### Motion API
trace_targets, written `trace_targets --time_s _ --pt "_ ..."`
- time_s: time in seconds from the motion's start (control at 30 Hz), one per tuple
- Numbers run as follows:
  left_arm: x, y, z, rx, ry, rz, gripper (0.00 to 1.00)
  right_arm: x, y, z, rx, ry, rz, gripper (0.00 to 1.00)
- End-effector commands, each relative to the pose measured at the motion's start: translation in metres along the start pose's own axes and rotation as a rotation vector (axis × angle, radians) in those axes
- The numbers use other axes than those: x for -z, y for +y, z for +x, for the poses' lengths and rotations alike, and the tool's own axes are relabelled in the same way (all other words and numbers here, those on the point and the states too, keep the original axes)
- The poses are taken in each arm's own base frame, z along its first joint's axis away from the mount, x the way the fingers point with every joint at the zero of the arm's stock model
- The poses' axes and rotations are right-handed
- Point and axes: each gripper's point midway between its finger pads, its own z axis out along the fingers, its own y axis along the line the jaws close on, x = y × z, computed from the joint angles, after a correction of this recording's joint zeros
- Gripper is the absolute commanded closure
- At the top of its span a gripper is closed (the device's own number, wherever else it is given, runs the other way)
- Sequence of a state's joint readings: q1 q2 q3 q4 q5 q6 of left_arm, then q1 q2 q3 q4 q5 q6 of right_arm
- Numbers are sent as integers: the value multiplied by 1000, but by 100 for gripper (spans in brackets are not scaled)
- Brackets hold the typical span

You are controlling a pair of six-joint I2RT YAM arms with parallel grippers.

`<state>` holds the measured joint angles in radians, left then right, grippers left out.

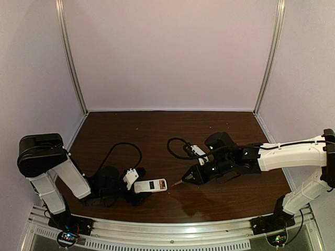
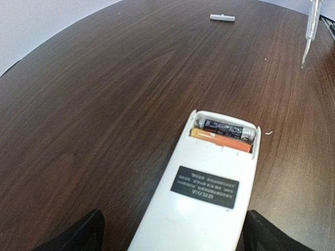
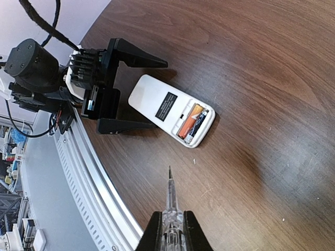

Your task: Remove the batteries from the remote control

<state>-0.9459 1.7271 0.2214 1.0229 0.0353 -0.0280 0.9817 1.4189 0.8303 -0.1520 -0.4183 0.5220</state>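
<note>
The remote control lies slanted across the left gripper's fingers, so the robot should straighten it with that gripper, then bring the fingers closer to the black label point(image 2: 205, 186) before prying.
The remote control point(image 2: 209, 198) lies on the table with its white back up and its end compartment uncovered. Inside lie the batteries side by side, a dark one point(image 2: 227, 129) and an orange one point(image 2: 220, 140); both also show in the right wrist view point(image 3: 192, 121). My left gripper point(image 2: 172, 232) is open, one finger on each side of the remote's near end point(image 1: 151, 185). My right gripper point(image 3: 172, 230) is shut on a slim clear screwdriver point(image 3: 170, 196). Its tip points at the remote's battery end from a short way off, above the table.
A small flat white plastic piece point(image 2: 222, 17) lies on the wood beyond the remote. The metal rail point(image 3: 99, 193) of the table's near edge runs close by the screwdriver. Black cables point(image 1: 180, 149) loop over the table beside the right arm.
</note>
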Motion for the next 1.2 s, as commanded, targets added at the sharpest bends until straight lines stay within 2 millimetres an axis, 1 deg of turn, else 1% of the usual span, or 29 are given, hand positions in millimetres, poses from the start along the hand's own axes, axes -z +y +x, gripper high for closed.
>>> trace_targets --time_s 0.0,0.1,0.17,0.3,0.37,0.43,0.63,0.87,1.0,1.1,1.17 --pt "-7 -10 -10 -18 -38 67 11 4 1 2 5 -17 -1 100" --pt "-10 -15 -9 -47 -31 100 26 6 0 3 4 -23 2 100" --pt "-10 -19 -9 -58 -34 125 32 7 -1 5 3 -23 4 100" --pt "-10 -29 -10 -80 -43 178 49 7 -1 6 4 -21 4 100" --pt "-10 -34 -10 -93 -47 208 55 8 -1 6 4 -21 4 100" --pt "-9 -39 -9 -103 -50 235 59 9 -1 6 6 -24 2 100" --pt "-9 -53 -11 -133 -62 292 61 15 0 6 12 -47 1 100" --pt "-20 -81 -13 -175 -51 371 61 21 -9 13 16 -61 30 100" --pt "-22 -89 -16 -179 -61 403 61 24 -11 11 19 -82 44 100" --pt "-23 -93 -16 -190 -64 415 56 26 -11 10 20 -96 43 100" --pt "-24 -93 -16 -202 -66 418 48 27 -11 9 21 -106 47 100"
